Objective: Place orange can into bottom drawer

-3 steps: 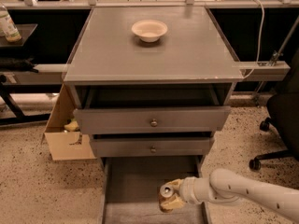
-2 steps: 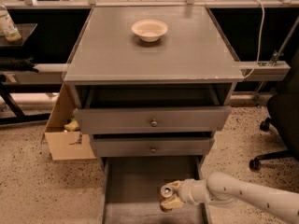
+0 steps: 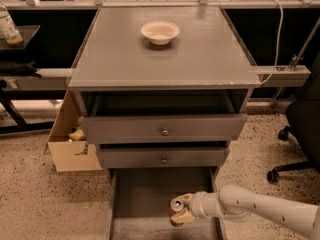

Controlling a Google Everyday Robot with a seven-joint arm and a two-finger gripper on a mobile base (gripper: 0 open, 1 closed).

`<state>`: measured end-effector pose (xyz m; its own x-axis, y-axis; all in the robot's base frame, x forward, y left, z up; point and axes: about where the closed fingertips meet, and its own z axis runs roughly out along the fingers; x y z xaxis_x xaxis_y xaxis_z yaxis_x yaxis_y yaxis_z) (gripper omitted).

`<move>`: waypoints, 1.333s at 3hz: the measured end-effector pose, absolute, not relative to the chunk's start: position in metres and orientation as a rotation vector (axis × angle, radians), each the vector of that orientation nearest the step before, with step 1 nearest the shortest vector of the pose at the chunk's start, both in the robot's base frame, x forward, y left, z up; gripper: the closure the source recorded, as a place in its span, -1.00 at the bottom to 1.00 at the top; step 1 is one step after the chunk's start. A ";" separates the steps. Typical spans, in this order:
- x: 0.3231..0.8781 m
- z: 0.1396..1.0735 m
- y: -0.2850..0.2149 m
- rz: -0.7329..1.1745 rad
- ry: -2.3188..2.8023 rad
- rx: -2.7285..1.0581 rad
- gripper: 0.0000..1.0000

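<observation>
I need to lower the orange can to the middle of the bottom drawer's grey bottom (image 3: 173, 207) before I release it. The can is now held upright, still too high over that bottom to let go.
The orange can (image 3: 176, 207) is held upright in my gripper (image 3: 181, 210), low over the floor of the bottom drawer (image 3: 145, 194), which is pulled open at the foot of the grey cabinet. The can's silver top faces up and its copper side shows between the pale fingers (image 3: 185, 216). My white arm (image 3: 250, 209) reaches in from the lower right. I cannot tell whether the can's base touches the drawer floor.
Two upper drawers with round knobs (image 3: 164, 131) are slightly open above. A cream bowl (image 3: 160, 32) sits on the cabinet top. A cardboard box (image 3: 70, 144) stands at the left of the cabinet and an office chair (image 3: 300, 129) at the right.
My gripper with the can has shifted slightly left and deeper over the drawer floor. Nothing else has moved.
</observation>
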<state>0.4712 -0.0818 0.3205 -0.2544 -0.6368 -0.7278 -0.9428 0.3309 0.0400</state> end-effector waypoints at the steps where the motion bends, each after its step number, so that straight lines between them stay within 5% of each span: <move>1: 0.488 0.285 -0.071 0.673 1.965 -1.412 1.00; 4: 0.532 0.208 -0.056 0.752 1.905 -1.424 1.00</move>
